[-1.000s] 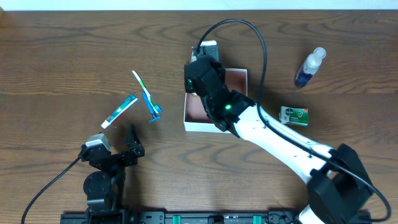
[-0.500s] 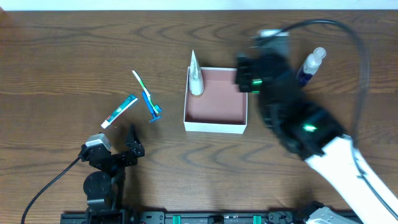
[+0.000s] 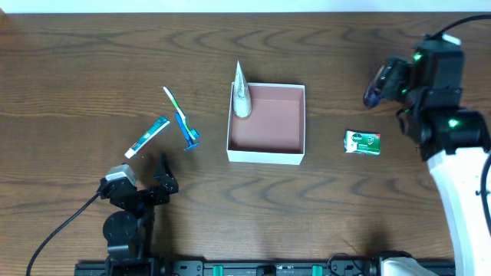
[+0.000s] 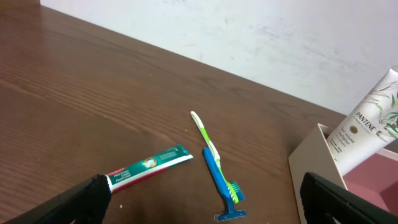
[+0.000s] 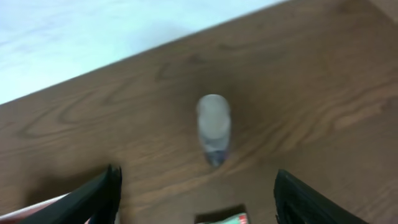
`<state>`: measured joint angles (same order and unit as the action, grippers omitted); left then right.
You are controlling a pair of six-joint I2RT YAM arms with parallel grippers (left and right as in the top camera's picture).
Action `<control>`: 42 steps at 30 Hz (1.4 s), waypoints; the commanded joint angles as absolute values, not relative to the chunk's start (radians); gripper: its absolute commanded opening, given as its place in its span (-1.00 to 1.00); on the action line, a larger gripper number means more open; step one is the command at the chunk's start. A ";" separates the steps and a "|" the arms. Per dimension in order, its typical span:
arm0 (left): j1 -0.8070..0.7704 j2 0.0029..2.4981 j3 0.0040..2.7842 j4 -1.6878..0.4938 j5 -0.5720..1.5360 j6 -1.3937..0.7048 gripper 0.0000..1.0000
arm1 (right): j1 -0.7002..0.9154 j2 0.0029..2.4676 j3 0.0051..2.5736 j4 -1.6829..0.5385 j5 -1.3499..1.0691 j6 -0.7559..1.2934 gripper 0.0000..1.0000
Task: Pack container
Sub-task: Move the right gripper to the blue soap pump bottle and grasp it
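Observation:
My right gripper will close next on the pale upper end (image 3: 380,75) (image 5: 213,116) of the spray bottle, so that the bottle's dark end is left sticking out.
The container (image 3: 268,126), a shallow white box with a pinkish inside, sits mid-table; it also shows in the left wrist view (image 4: 309,167). A white Pantene tube (image 3: 241,96) (image 4: 365,123) leans in its far left corner. A toothpaste tube (image 3: 147,136) (image 4: 149,167), a green toothbrush (image 3: 173,101) (image 4: 205,135) and a blue razor (image 3: 189,133) (image 4: 221,186) lie to its left. My left gripper (image 3: 156,186) (image 4: 205,208) is open and empty, near the front edge. My right gripper (image 3: 395,80) (image 5: 196,199) is open and empty beside a spray bottle (image 3: 374,93) (image 5: 213,127).
A green soap box (image 3: 362,142) lies right of the container, and its edge shows at the bottom of the right wrist view (image 5: 221,218). A pale wall lies beyond the table's far edge (image 4: 249,37).
My right arm has swung from over the container to the far right by the spray bottle. The white tube stays leaning in the container. The left arm has not moved.

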<state>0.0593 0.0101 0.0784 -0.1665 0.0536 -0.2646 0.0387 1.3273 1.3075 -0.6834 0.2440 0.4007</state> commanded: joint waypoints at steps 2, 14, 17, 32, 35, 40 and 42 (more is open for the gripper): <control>0.066 0.006 0.051 -0.173 0.067 -0.255 0.96 | -0.027 1.380 1.312 -0.665 0.175 0.347 0.57; 0.066 0.006 0.051 -0.173 0.067 -0.255 0.96 | -0.087 1.546 1.312 -0.546 0.182 0.286 0.64; 0.066 0.006 0.051 -0.173 0.067 -0.255 0.96 | -0.099 1.587 1.312 -0.503 0.161 0.244 0.64; 0.066 0.006 0.051 -0.173 0.067 -0.255 0.96 | -0.111 1.717 1.312 -0.382 0.014 0.117 0.61; 0.066 0.006 0.051 -0.173 0.067 -0.255 0.96 | -0.111 1.723 1.312 -0.385 0.014 0.117 0.58; 0.066 0.006 0.051 -0.173 0.067 -0.255 0.96 | -0.111 1.746 1.312 -0.373 0.014 0.106 0.52; 0.066 0.006 0.051 -0.173 0.067 -0.255 0.96 | -0.111 1.755 1.312 -0.368 0.014 0.107 0.49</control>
<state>0.0593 0.0101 0.0784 -0.1665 0.0536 -0.2646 -0.1036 1.7283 1.3075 -0.3725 0.0227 0.1257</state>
